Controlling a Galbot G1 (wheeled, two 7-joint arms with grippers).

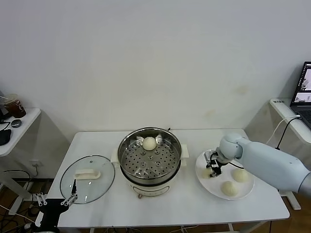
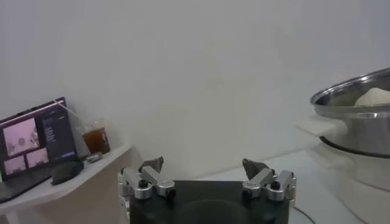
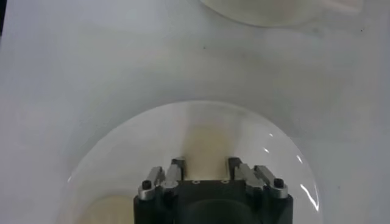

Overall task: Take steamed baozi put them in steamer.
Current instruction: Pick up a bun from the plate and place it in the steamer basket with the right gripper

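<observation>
My right gripper is going to release its baozi on the steamer tray (image 1: 135, 156) between the other baozi there and the glass lid.
On the white plate (image 1: 246, 193) at the right of the table, my right gripper (image 1: 212, 166) is shut on a cream-white baozi (image 1: 208, 171). In the right wrist view the baozi (image 3: 206, 143) sits between the two fingers of the right gripper (image 3: 206, 165). Two more baozi (image 1: 240, 175) (image 1: 229, 188) lie on the same plate. One baozi (image 1: 149, 143) rests on the perforated tray of the steamer (image 1: 125, 148) at the table's middle. My left gripper (image 1: 55, 199) hangs open and empty by the table's front left corner.
A round glass lid (image 1: 99, 187) with a white handle lies left of the steamer. A laptop (image 1: 304, 92) stands on a side table at the far right. A low shelf at the far left carries a drink cup (image 1: 14, 106).
</observation>
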